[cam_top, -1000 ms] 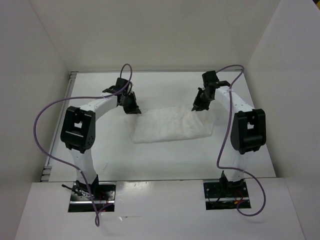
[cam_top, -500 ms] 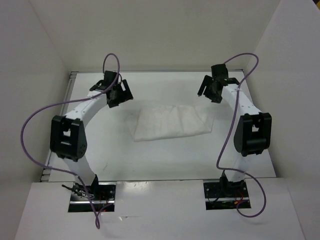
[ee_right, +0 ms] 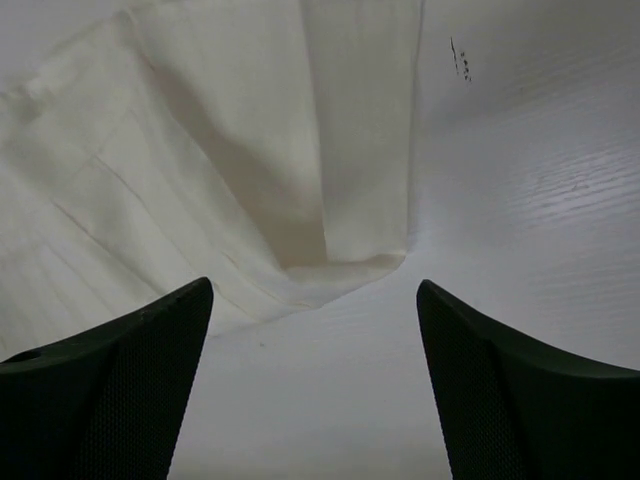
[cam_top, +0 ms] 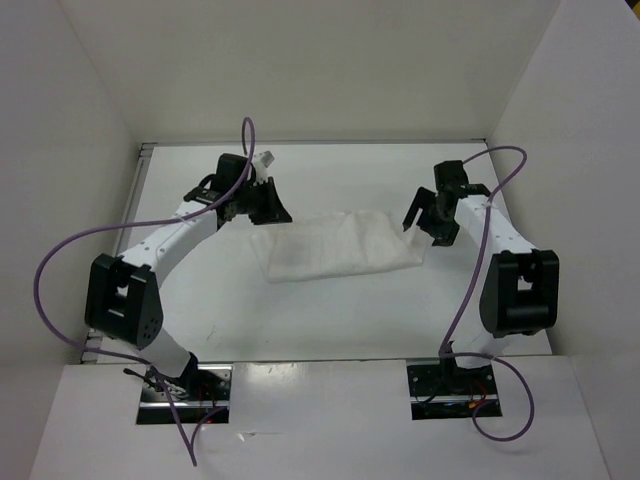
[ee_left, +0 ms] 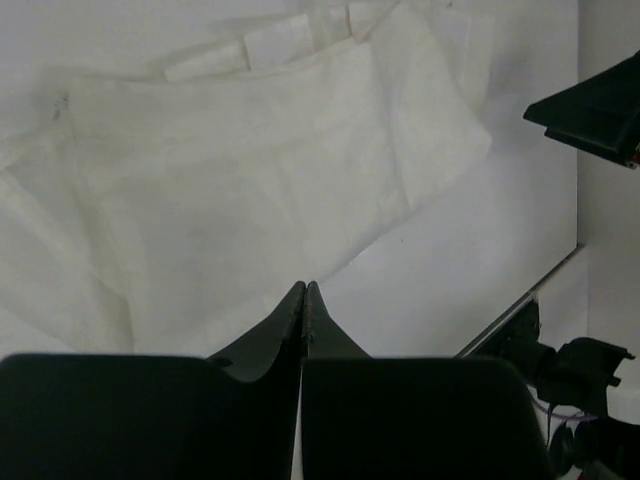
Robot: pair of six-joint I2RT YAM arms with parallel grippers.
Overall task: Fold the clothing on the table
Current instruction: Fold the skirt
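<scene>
The table has small dark marks beside one end of the garment. Next, my right gripper grabs the garment's near corner (cam_top: 417, 264) (ee_right: 385, 263) at that end, to fold that end inward.
The clothing (cam_top: 335, 245), a small white thin garment, lies folded in a flat band at the middle of the table (cam_top: 330, 310). My left gripper (cam_top: 272, 207) hangs well above the garment's far left corner, shut with nothing between its fingers. In the left wrist view the closed fingertips (ee_left: 304, 290) sit over the garment's near edge (ee_left: 230, 210). My right gripper (cam_top: 428, 222) stands open beside the garment's right end. In the right wrist view the folded end (ee_right: 330, 180) lies ahead of the wide-apart fingers (ee_right: 140, 350), apart from them.
White walls (cam_top: 90, 150) close in the table on the left, back and right. A metal strip (cam_top: 143, 165) runs along the table's left edge. Purple cables (cam_top: 60, 260) loop from both arms. Small dark marks (ee_right: 458, 58) dot the table near the garment's right end.
Both grippers let go of the garment, which now lies folded. The left gripper opened, drew back, then returned to the left corner and shut empty. The right gripper opened and moved off to the right.
</scene>
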